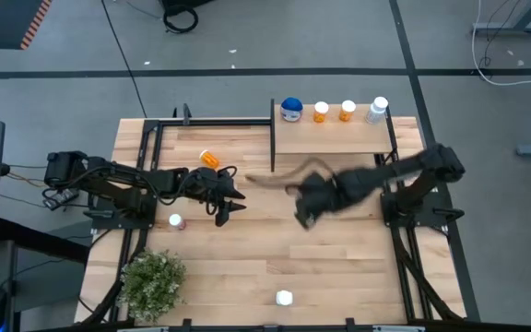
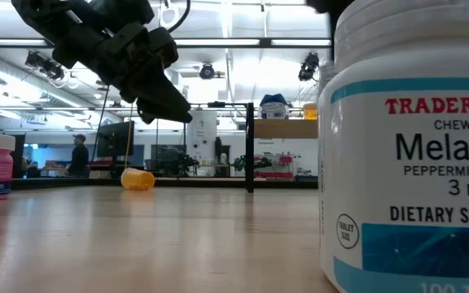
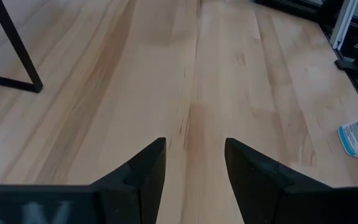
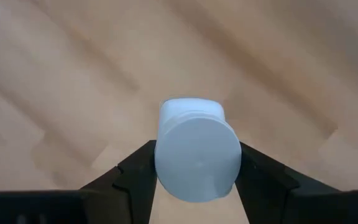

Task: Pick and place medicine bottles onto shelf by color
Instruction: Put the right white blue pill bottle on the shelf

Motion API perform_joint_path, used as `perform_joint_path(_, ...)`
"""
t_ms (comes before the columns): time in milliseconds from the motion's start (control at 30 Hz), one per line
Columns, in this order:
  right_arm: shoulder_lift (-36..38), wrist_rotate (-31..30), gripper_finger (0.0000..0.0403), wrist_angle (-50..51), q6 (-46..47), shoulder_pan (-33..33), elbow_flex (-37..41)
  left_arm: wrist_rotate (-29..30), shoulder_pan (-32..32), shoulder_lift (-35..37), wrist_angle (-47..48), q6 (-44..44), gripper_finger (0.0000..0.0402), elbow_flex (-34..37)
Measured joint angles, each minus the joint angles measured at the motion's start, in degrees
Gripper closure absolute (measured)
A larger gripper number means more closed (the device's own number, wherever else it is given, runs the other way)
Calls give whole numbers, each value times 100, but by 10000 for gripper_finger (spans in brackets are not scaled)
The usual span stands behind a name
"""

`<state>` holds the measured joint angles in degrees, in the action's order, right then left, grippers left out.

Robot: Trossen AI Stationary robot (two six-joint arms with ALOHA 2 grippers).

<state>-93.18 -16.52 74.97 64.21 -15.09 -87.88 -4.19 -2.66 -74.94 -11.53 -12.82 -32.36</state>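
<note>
I will use my right gripper to set the white bottle down on the shelf (image 1: 289,137), in front of the blue bottle.
My right gripper (image 1: 304,214) hovers over the table's middle, shut on a white bottle (image 4: 197,155). My left gripper (image 1: 229,205) is open and empty above bare wood left of centre, and it shows high in the low view (image 2: 157,94). The shelf (image 1: 339,138) stands at the far right and carries a blue bottle (image 1: 291,110), two orange bottles (image 1: 321,112) (image 1: 347,111) and a pale bottle (image 1: 377,111). An orange bottle (image 1: 209,159) lies on its side. A pinkish bottle (image 1: 175,221) and a white bottle (image 1: 284,297) stand upright on the table. My right gripper pinches the white bottle's body (image 4: 166,158) between its two fingers (image 4: 135,171), one on each side. The bottle's round end (image 4: 197,155) faces the wrist camera. Only wood shows beyond it, and it looks lifted clear of the table.
A green potted plant (image 1: 152,281) sits at the near left corner. The shelf's black frame post (image 1: 273,129) and rails (image 1: 155,138) cross the far part of the table. The white melatonin bottle (image 2: 414,163) fills the right of the low view. Bare wood lies between the arms.
</note>
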Motion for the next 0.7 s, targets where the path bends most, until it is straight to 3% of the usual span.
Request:
perform_joint_path(333, -124, 149, 207, 1, -3601, 1876, -1224, 2, 0, 0, 247, 62, 230, -2)
perform_joint_path(700, -1088, 765, 207, 289, -5595, 3099, -2516, 66, -17, 0, 214, 499, 230, -2)
